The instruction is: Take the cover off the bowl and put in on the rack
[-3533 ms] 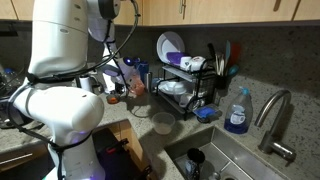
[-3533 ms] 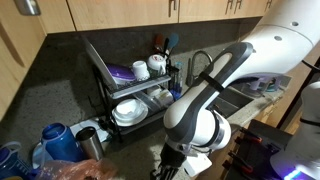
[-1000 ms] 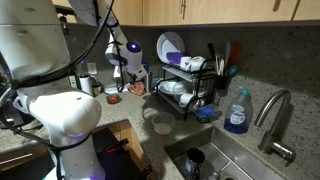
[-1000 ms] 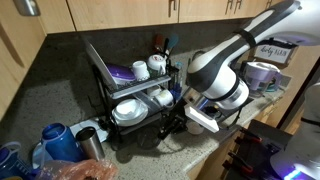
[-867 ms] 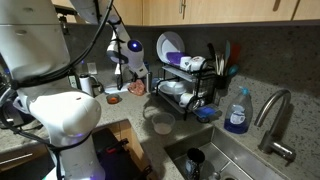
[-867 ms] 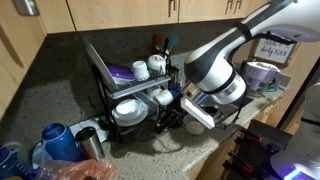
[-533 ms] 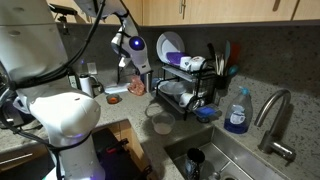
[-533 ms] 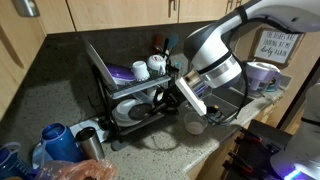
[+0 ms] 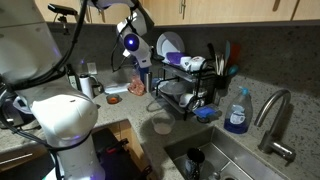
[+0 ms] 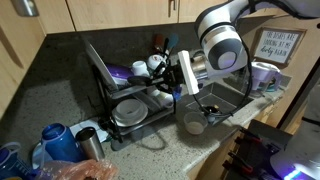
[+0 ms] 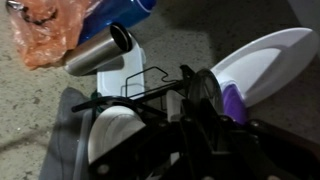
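Note:
The cover, now held edge-on over the rack's wires, will go down on the rack's upper level (image 9: 175, 59) (image 11: 233, 104), against the purple-white plate, when my gripper puts it there.
The bowl (image 9: 162, 125) stands uncovered on the counter in front of the rack; it also shows in an exterior view (image 10: 193, 123). The black wire two-tier rack (image 9: 160, 76) (image 10: 100, 70) holds plates and mugs. My gripper (image 9: 150, 58) (image 10: 172, 80) hangs beside the rack's upper tier, above the bowl. In the wrist view the gripper (image 11: 200, 108) looks closed on a thin dark round cover (image 11: 207, 85), held edge-on over the rack's wires (image 11: 130, 95). The fingers are dark and hard to make out.
White plates (image 10: 130, 110) fill the lower tier, mugs (image 10: 150, 65) and a purple-white plate (image 11: 255, 65) the upper. A steel tumbler (image 10: 92, 143), blue container (image 10: 55, 140) and orange bag (image 11: 50, 30) stand beside the rack. A soap bottle (image 9: 237, 112), faucet (image 9: 275, 110) and sink (image 9: 215, 160) lie beyond.
My gripper has risen from low over the counter and swung up toward the rack's upper tier. The bowl stays in place, still uncovered.

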### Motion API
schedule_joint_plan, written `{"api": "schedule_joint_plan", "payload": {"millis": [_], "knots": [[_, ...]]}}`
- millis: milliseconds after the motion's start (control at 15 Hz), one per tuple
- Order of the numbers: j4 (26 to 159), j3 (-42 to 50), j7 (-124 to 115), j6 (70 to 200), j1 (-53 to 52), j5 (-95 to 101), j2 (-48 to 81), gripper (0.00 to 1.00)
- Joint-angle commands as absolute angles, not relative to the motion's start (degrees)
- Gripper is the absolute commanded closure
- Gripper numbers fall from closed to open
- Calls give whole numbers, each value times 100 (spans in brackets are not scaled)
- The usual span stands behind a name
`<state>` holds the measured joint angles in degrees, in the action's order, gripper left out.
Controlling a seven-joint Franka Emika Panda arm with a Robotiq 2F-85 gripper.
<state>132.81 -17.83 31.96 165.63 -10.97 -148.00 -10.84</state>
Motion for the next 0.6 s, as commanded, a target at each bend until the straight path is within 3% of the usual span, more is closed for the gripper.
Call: {"api": "schedule_joint_plan", "payload": {"millis": [0,533], "knots": [[13295,-2007,3319,16063,-219,-15234,-1442,96],[13163,-2591,2882,14710,1225,-14938,-1295,96]]}}
